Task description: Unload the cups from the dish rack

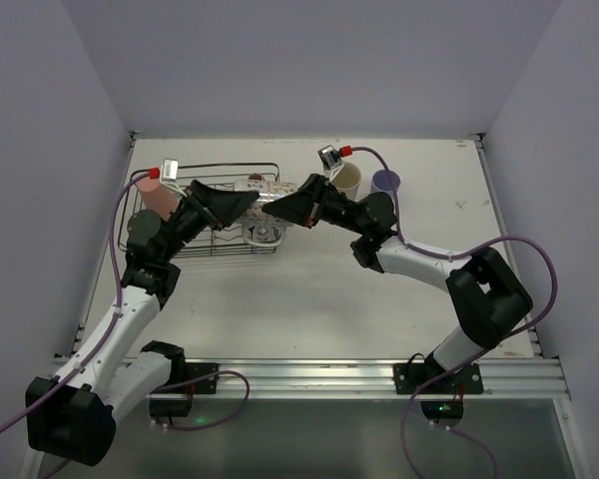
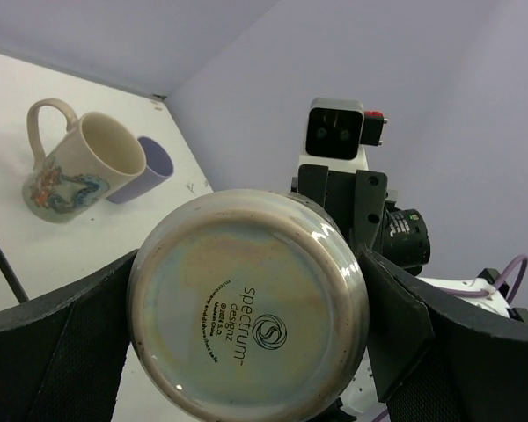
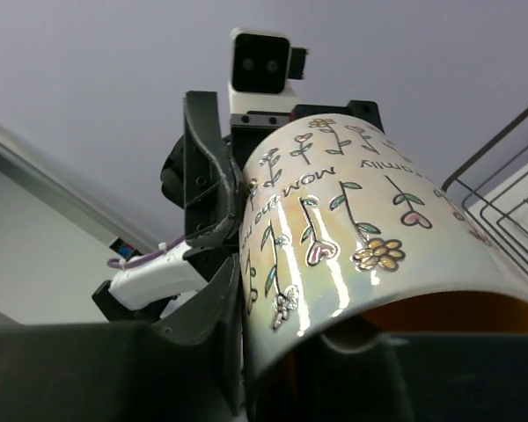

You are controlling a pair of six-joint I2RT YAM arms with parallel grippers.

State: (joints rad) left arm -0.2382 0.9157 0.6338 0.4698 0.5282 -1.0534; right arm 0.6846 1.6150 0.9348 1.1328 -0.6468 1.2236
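Observation:
The robot's right gripper will release the pale mug on the table (image 1: 428,205) next to the lavender tumbler, away from the rack.
The pale mug with orange inside (image 1: 263,188) hangs in the air over the right end of the dish rack (image 1: 208,167), between my two grippers. My left gripper (image 1: 242,203) is open around its sides. The mug's stamped base (image 2: 246,303) fills the left wrist view between the fingers (image 2: 62,352). My right gripper (image 1: 278,208) meets it from the right. One of its fingers (image 3: 422,378) is inside the mug's rim and the flowered wall (image 3: 352,220) is pinched. A salmon-pink tumbler (image 1: 158,196) is in the rack.
A cream printed mug (image 1: 347,180) and a lavender tumbler (image 1: 386,182) stand on the table right of the rack; both also show in the left wrist view, the mug (image 2: 70,171) and the tumbler (image 2: 150,167). The rack's wire corner (image 3: 510,180) shows at the right wrist view's edge.

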